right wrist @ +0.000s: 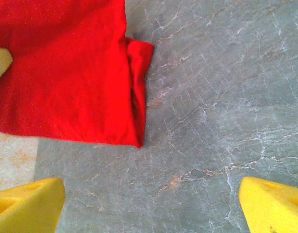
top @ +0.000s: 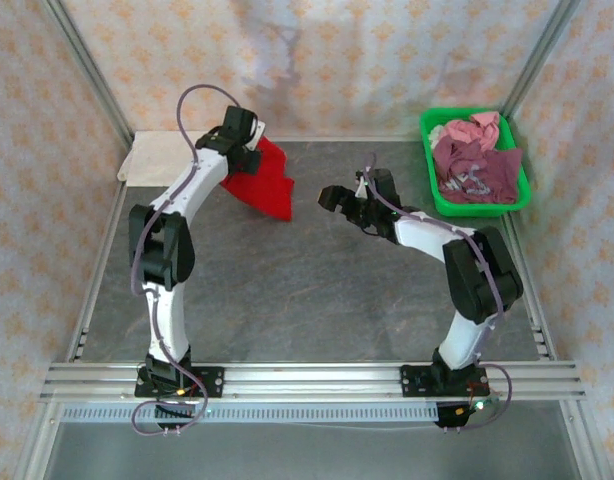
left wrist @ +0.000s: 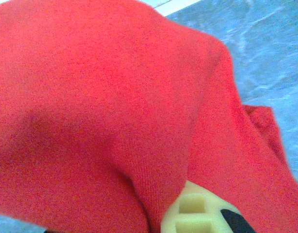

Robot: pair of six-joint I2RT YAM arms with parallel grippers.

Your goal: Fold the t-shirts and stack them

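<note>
I will release the bright red t-shirt from my left gripper on top of the cream-white t-shirt (top: 178, 152) in the back corner.
My left gripper (top: 247, 150) is at the back left of the table, shut on a bright red t-shirt (top: 264, 182) that drapes down from it toward the grey tabletop. In the left wrist view the red cloth (left wrist: 115, 107) bunches over one pale finger (left wrist: 202, 213). My right gripper (top: 333, 198) is open a short way to the right of the shirt, apart from it. Its yellow fingers (right wrist: 27, 204) stand wide over bare table, with the shirt's folded edge (right wrist: 134, 97) ahead. A cream-white t-shirt (top: 157, 157) lies flat at the back left corner.
A green plastic basket (top: 435, 190) at the back right holds maroon (top: 477, 170) and pink (top: 472, 130) t-shirts in a heap. Patterned walls and metal frame posts close in the back and sides. Grey marbled table (top: 307, 300) stretches between the arms.
</note>
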